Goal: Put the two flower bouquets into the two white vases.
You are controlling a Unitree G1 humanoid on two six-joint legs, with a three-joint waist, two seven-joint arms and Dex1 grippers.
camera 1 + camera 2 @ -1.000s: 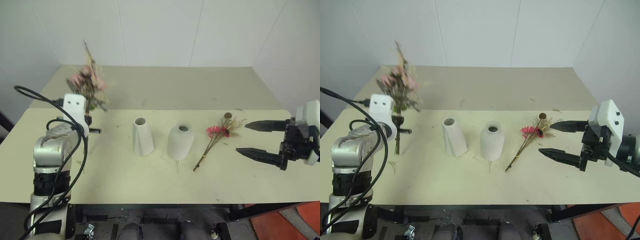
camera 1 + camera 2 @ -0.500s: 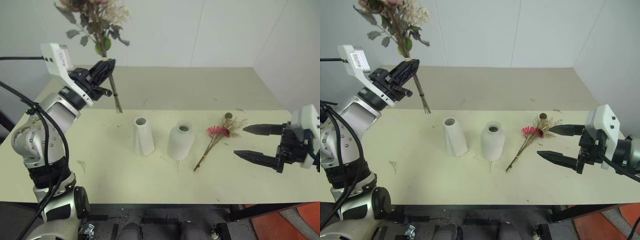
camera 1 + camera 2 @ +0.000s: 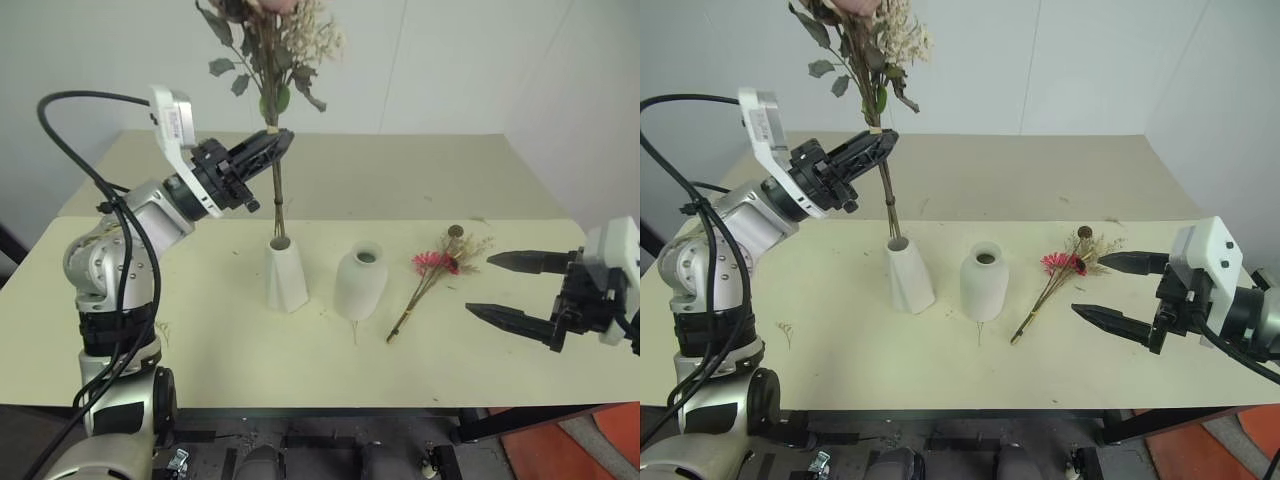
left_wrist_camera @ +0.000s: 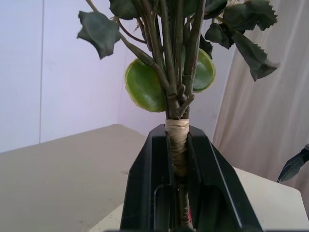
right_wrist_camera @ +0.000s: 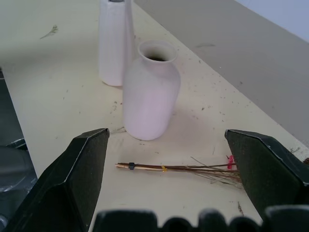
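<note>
My left gripper should release the bushy bouquet in the opening of the narrow white vase [image 3: 280, 244].
My left gripper [image 3: 272, 141] is shut on the tape-wrapped stems of the bushy bouquet [image 3: 270, 35], which it holds nearly upright. The pink roses and plumes are high above the table. The stem ends [image 3: 279, 232] come down to the mouth of the narrow white vase [image 3: 286, 278]; I cannot tell whether they are inside. In the left wrist view both fingers [image 4: 145, 183] clamp the wrapped stems [image 4: 176, 145]. The wider white vase [image 3: 360, 285] stands to the narrow vase's right. The thin gerbera bouquet [image 3: 434, 272] lies flat on the table. My right gripper [image 3: 481, 285] hovers open just right of it.
The vases and the thin bouquet rest on a pale beige table [image 3: 200, 340] whose front edge runs close to me. A second beige surface [image 3: 400, 170] extends behind it to white walls. A black cable [image 3: 75, 100] loops off my left arm. Small dried bits [image 3: 163, 328] lie near the table's left side.
My left arm has swung the bushy bouquet up and to the right, turning it upright and bringing its stem ends over the narrow vase. The right gripper has stayed in place, open.
</note>
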